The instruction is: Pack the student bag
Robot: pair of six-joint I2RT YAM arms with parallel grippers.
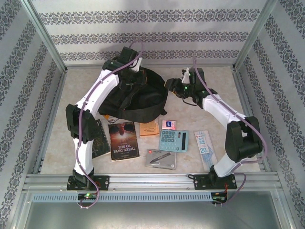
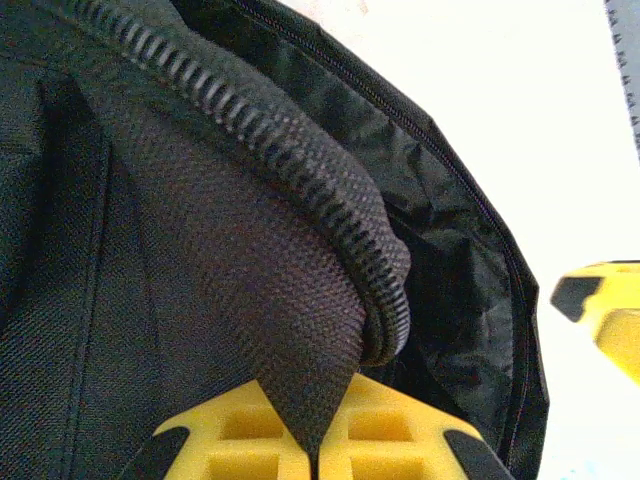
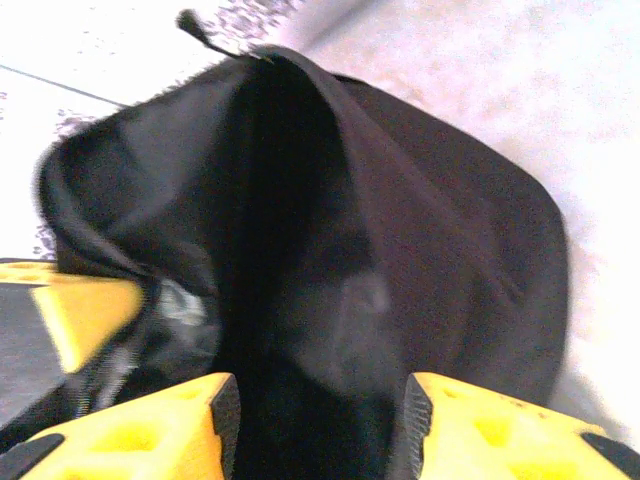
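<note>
My left gripper is pinching the woven fabric next to the bag's curled zipper edge, so my right gripper should support the bag's flap while my left gripper takes that zipper edge [image 2: 375, 285].
The student bag [image 1: 143, 98] is a large black fabric backpack lying at the back middle of the table, with its mouth gaping. My left gripper [image 1: 135, 69] is at the bag's far rim. In the left wrist view this gripper [image 2: 318, 452] is shut on a fold of woven fabric [image 2: 270, 280] beside the zipper teeth [image 2: 300, 160], pulling it up. My right gripper [image 1: 172, 87] is at the bag's right edge. Its yellow fingers [image 3: 150, 425] stand apart in front of the dark opening [image 3: 290, 230], the gripper [image 3: 315, 425] open with nothing pinched.
In front of the bag lie a dark book [image 1: 100, 141], a "Three Days to See" book [image 1: 124, 140], an orange booklet [image 1: 149, 129], a small pink card [image 1: 168, 124], a teal calculator [image 1: 173, 140], a grey pen box [image 1: 161, 158] and a ruler pack [image 1: 205, 149].
</note>
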